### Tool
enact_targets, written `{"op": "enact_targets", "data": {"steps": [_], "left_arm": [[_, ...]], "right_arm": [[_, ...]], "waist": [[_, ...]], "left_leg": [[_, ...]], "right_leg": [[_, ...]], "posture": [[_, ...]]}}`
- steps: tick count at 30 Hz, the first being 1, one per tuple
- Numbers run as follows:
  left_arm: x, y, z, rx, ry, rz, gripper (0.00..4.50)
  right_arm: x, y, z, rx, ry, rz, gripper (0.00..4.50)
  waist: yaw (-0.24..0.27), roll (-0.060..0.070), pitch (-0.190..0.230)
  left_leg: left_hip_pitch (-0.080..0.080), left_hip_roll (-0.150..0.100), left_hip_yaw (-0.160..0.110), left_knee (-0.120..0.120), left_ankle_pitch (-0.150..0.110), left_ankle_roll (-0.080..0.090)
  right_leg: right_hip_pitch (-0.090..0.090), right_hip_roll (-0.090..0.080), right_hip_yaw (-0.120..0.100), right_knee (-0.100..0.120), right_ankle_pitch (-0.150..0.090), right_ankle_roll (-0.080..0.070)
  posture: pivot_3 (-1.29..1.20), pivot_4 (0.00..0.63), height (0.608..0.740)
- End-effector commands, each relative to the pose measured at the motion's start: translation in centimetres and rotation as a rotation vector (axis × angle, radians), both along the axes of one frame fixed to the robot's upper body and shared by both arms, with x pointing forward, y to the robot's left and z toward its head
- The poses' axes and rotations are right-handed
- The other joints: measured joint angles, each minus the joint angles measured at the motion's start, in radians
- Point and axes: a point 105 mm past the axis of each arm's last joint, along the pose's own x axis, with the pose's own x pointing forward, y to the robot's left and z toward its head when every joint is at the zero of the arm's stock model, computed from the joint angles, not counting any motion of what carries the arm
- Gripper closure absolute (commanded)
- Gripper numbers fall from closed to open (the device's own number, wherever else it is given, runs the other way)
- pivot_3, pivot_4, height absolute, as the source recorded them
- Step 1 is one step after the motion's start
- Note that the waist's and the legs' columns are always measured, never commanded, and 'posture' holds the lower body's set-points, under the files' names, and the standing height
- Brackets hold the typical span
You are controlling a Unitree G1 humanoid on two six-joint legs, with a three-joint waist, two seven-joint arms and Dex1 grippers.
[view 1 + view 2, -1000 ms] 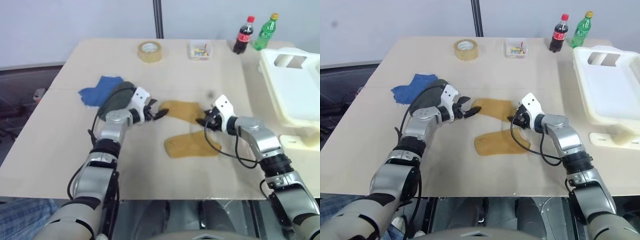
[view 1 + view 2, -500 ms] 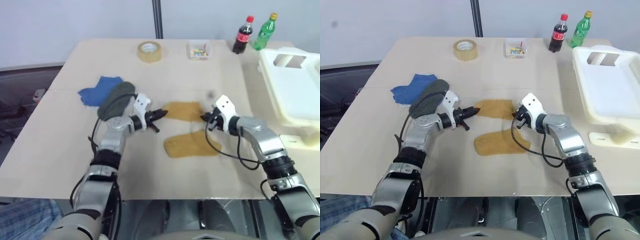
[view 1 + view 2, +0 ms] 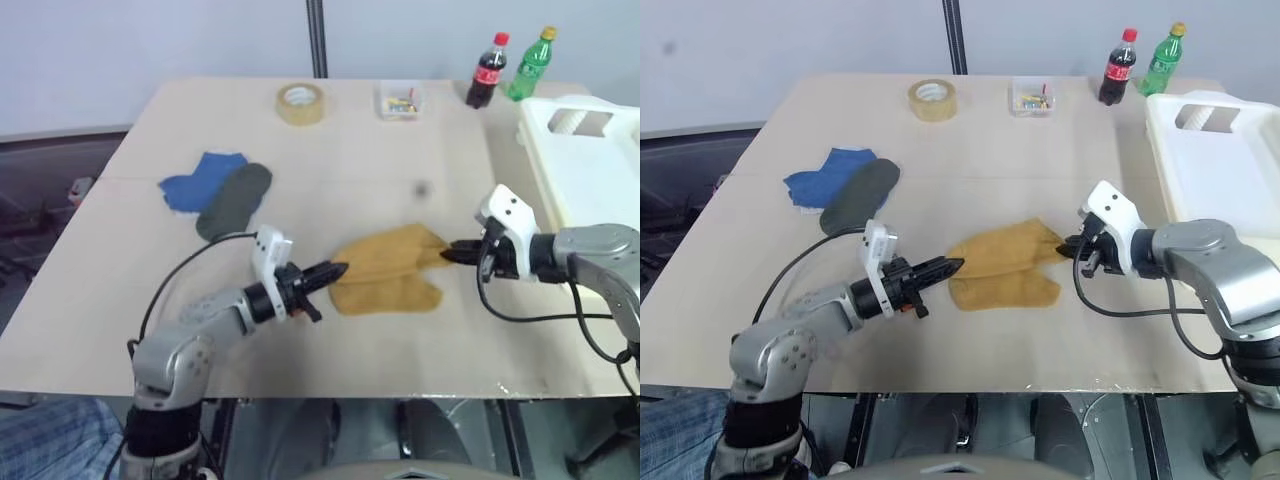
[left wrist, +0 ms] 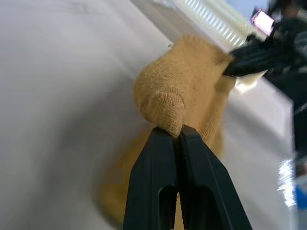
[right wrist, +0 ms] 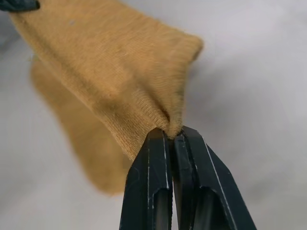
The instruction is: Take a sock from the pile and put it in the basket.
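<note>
The left gripper should drop the mustard-yellow sock onto the second mustard sock [image 3: 379, 288] lying flat below.
A mustard-yellow sock [image 3: 385, 255] hangs stretched between my two grippers, just above a second mustard sock [image 3: 392, 296] that lies flat on the table. My left gripper [image 3: 338, 270] is shut on its near-left end, and the left wrist view shows the fabric [image 4: 192, 91] bunched at the fingertips. My right gripper [image 3: 447, 252] is shut on the sock's right end [image 5: 110, 62]. The rest of the pile, a blue sock [image 3: 200, 180] under a dark grey one [image 3: 235, 198], lies at the table's left. The cream-white basket [image 3: 590, 190] stands at the right edge, beyond my right gripper.
Along the table's far edge stand a tape roll [image 3: 300, 102], a small clear box of coloured bits [image 3: 400, 100], a cola bottle [image 3: 488, 68] and a green bottle [image 3: 530, 62]. A cream plastic piece [image 3: 600, 285] lies in front of the basket.
Both grippers closed on the ends of the upper mustard sock and pulled back toward me, lifting it. It now hangs over the second mustard sock.
</note>
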Motion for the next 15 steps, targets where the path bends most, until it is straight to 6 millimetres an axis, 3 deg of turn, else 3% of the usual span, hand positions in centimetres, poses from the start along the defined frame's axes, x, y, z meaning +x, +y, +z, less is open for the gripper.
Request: {"op": "enact_targets", "data": {"steps": [1, 6, 15], "left_arm": [[-0.7, -0.7, -0.3, 0.050, -0.021, 0.087, 4.43], [-1.4, -1.5, -0.5, 0.039, -0.014, 0.145, 4.43], [-1.9, -0.9, -2.4, 0.089, 0.035, 0.163, 4.43]], "right_arm": [[-0.2, -0.2, 0.2, -0.002, -0.015, -0.018, 4.50], [-1.0, -0.2, -1.1, -0.041, 0.039, 0.007, 4.50], [-1.6, 0.4, -2.2, -0.057, 0.077, 0.024, 4.50]], "waist": [[0.000, 0.000, 0.000], [0.001, 0.000, 0.000], [-0.002, 0.000, 0.000]], "left_leg": [[0.000, 0.000, 0.000, 0.000, 0.000, 0.000], [0.000, -0.001, 0.000, 0.000, 0.000, 0.000], [0.000, -0.001, 0.001, 0.000, 0.000, 0.000]], "right_leg": [[0.000, 0.000, 0.000, 0.000, 0.000, 0.000], [0.000, 0.000, 0.000, 0.000, 0.000, 0.000], [0.001, 0.001, 0.000, -0.001, 0.000, 0.000]], "posture": [[0.00, 0.150, 0.738], [0.00, 0.150, 0.738], [0.00, 0.150, 0.738]]}}
